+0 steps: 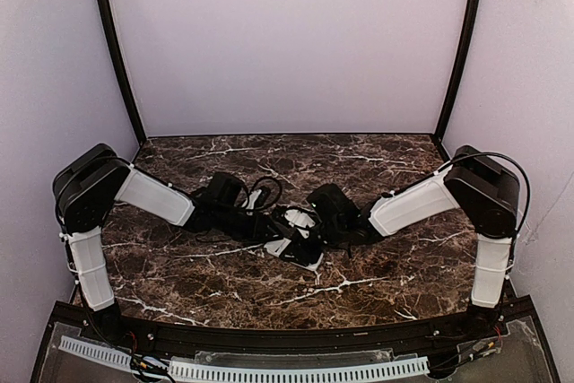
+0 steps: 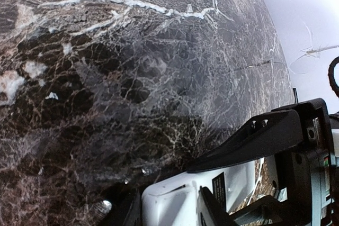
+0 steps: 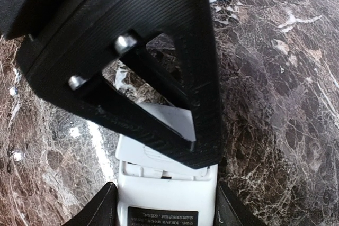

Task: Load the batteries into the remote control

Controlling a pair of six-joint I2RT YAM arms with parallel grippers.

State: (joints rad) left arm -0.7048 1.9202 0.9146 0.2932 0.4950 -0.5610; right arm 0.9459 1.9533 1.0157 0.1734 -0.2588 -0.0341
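Note:
The battery cover is crooked, with a gap at the label's side, so the robot's left gripper needs to lift the cover by its far end (image 3: 168,114) and lay it down square.
The remote control (image 1: 307,254) lies back-up at the middle of the table, between both arms. In the right wrist view its white back (image 3: 164,197) with a dark label sits between my right gripper's (image 3: 164,186) fingers, which are shut on its sides. The white battery cover (image 3: 132,154) sits slightly askew over the recess. A black finger (image 3: 201,78) of my left gripper lies across that cover. In the left wrist view my left gripper (image 2: 169,205) straddles the remote's white end (image 2: 175,197), its jaws parted with a thin dark gap on one side. No batteries are in view.
Dark marbled table (image 1: 206,275) stretches all around the arms. Pale walls (image 1: 287,42) close off the back and both sides. A black frame with a white slotted strip (image 1: 296,369) runs along the near edge.

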